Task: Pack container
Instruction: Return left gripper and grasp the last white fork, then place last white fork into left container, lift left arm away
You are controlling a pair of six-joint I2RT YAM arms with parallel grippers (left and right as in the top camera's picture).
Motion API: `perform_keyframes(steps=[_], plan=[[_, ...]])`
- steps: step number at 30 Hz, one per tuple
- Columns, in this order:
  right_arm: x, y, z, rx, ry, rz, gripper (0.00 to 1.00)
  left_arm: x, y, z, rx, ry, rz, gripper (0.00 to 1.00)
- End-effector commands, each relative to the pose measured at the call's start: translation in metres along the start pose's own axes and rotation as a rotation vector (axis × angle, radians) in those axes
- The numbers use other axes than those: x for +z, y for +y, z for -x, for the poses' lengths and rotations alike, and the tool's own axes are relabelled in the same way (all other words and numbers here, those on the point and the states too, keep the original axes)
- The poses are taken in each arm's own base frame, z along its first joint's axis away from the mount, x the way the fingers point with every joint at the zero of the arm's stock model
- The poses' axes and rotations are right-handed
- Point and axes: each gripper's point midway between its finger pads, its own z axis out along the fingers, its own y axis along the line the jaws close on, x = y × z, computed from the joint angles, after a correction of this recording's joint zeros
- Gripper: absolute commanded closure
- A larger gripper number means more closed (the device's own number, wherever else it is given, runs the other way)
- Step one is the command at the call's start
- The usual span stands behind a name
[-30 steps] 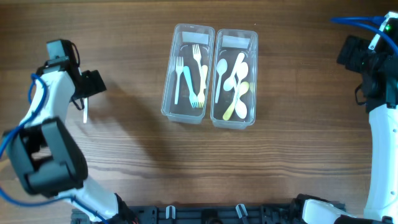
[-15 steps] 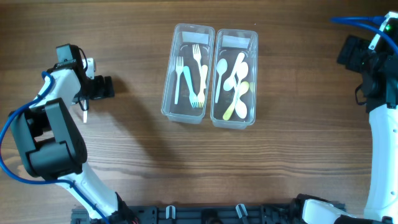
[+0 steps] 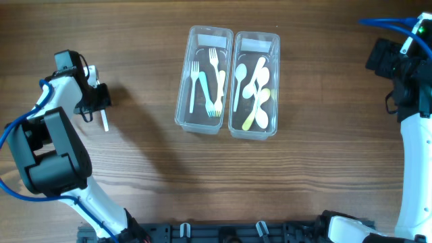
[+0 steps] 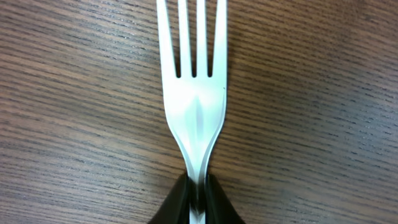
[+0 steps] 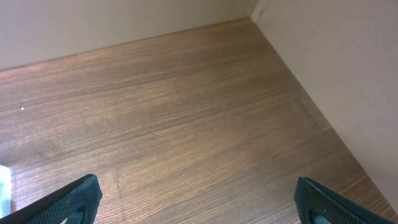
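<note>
Next, my left gripper releases the white plastic fork, now held over the wood, across the blue fork in the clear container (image 3: 203, 93) of forks.
My left gripper (image 4: 198, 205) is shut on the handle of a white plastic fork (image 4: 193, 93), whose tines point away from the camera over the wood. In the overhead view that fork (image 3: 105, 121) sticks out below the left gripper (image 3: 100, 101) at the table's left side. Two clear containers stand at the top middle: the left container (image 3: 183, 101) holds several forks, the right container (image 3: 273, 101) holds several spoons. My right gripper (image 5: 196, 208) stands open over bare wood at the far right, with nothing between its fingertips (image 5: 81, 196).
The right arm (image 3: 412, 74) rises along the table's right edge. A pale wall (image 5: 323, 68) borders the table in the right wrist view. The left arm's base links (image 3: 54, 162) take up the lower left.
The left gripper has closed on the white fork's handle; a second ago it stood open above the fork. The fork now lies slightly further right and tilted. The right arm has not moved.
</note>
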Motion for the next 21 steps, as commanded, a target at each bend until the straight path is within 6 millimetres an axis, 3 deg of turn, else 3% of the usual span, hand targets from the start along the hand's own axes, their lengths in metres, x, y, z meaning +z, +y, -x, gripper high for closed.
perform_keyframes(steps=[1,8,11,13,17,21], plan=[[-0.007,-0.001,0.007,0.015,-0.026,0.008,0.00,0.007,-0.002,-0.004,-0.020,0.013,-0.018,0.95],[-0.007,-0.001,0.007,0.015,-0.026,0.008,0.00,-0.002,-0.014,0.010,-0.067,-0.040,-0.093,0.96],[-0.007,-0.001,0.007,0.015,-0.026,0.008,0.00,-0.039,-0.014,0.030,-0.144,-0.115,-0.101,0.96],[-0.007,-0.001,0.007,0.016,-0.026,0.008,0.00,-0.079,-0.030,0.046,-0.142,-0.206,-0.191,0.96],[-0.007,-0.001,0.007,0.016,-0.026,0.008,0.00,-0.163,-0.085,0.057,-0.039,-0.366,-0.447,0.96],[-0.007,-0.001,0.007,0.016,-0.026,0.008,0.00,-0.226,-0.155,0.039,0.178,-0.446,-0.662,0.96]])
